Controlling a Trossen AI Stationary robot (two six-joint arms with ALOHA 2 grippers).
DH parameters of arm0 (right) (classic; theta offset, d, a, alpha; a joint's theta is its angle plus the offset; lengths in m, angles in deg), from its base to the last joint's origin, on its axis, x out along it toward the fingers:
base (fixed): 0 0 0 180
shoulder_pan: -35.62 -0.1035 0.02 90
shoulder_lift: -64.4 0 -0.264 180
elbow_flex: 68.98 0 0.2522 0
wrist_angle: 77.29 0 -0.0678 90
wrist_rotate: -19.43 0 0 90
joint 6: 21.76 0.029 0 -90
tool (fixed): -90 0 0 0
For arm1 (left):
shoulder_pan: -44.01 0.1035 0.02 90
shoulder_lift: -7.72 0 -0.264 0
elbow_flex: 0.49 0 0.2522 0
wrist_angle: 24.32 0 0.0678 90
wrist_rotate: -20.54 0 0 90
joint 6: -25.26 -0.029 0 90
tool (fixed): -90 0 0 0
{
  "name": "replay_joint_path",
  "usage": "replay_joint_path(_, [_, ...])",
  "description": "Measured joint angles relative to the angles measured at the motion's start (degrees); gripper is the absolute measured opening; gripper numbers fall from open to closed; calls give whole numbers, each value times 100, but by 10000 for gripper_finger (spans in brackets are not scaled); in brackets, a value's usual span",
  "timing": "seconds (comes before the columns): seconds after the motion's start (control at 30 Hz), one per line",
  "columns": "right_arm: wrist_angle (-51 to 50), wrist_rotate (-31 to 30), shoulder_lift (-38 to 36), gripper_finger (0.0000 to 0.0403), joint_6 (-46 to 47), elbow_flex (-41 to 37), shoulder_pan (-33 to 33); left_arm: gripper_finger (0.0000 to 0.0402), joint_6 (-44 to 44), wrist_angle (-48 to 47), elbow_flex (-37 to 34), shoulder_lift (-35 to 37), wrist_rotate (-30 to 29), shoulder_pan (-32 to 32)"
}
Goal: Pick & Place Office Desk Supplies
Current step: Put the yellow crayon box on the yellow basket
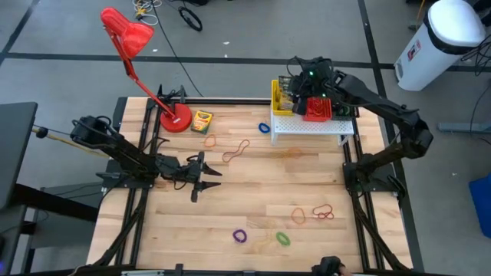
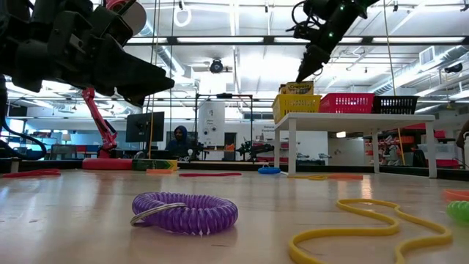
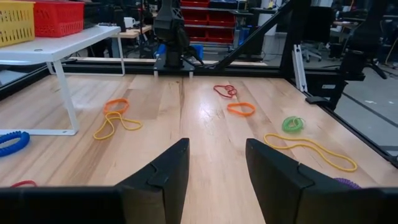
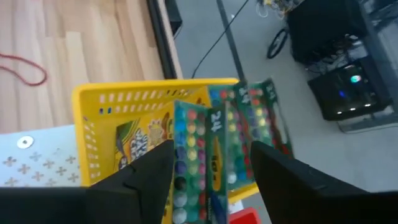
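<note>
The crayon box under the robot's right gripper leans toward the others in the yellow basket, so next the right gripper pinches its raised flap (image 4: 217,146) and draws it upright.
A yellow mesh basket (image 1: 282,97) stands on a white shelf (image 1: 311,127) beside a red basket (image 1: 318,110) and a black one (image 1: 343,112). Crayon boxes (image 4: 205,143) stand on end inside the yellow basket. My right gripper (image 4: 211,171) hovers open just above them, pointing down (image 2: 306,67). Another crayon box (image 1: 202,121) lies flat on the table by the lamp base. Rubber-band loops lie scattered on the table: orange (image 1: 236,149), red (image 1: 323,211), green (image 1: 283,238), a purple coil (image 2: 185,211). My left gripper (image 1: 205,179) waits open over the table's left half (image 3: 217,165).
A red desk lamp (image 1: 129,37) stands with its base (image 1: 175,119) at the table's far left. The shelf's legs (image 3: 62,99) stand on the far right part of the table. More loops, yellow (image 3: 308,149) and a blue coil (image 1: 265,127), lie about. A person sits beyond the table (image 2: 179,139).
</note>
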Motion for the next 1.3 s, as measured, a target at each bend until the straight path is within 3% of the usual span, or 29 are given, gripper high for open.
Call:
replay_joint_path(0.2, [193,-309,-162,228,149,0,-318,165,1,-54,0,0,2,1])
replay_joint_path(0.37, [-58,-628,-302,227,942,0,-301,165,2,-92,0,0,4,-1])
replay_joint_path(0.63, [-404,293,-329,217,1623,0,550,165,33,-92,0,0,101,-1])
replay_joint_path(0.87, [-398,906,-329,157,1618,0,767,165,44,-90,0,-1,107,-1])
replay_joint_path(1.0, [-436,978,-280,128,1616,0,754,165,44,-87,0,0,105,-1])
replay_joint_path(1.3, [-384,1015,-58,106,1516,0,754,165,127,-87,0,-2,105,-5])
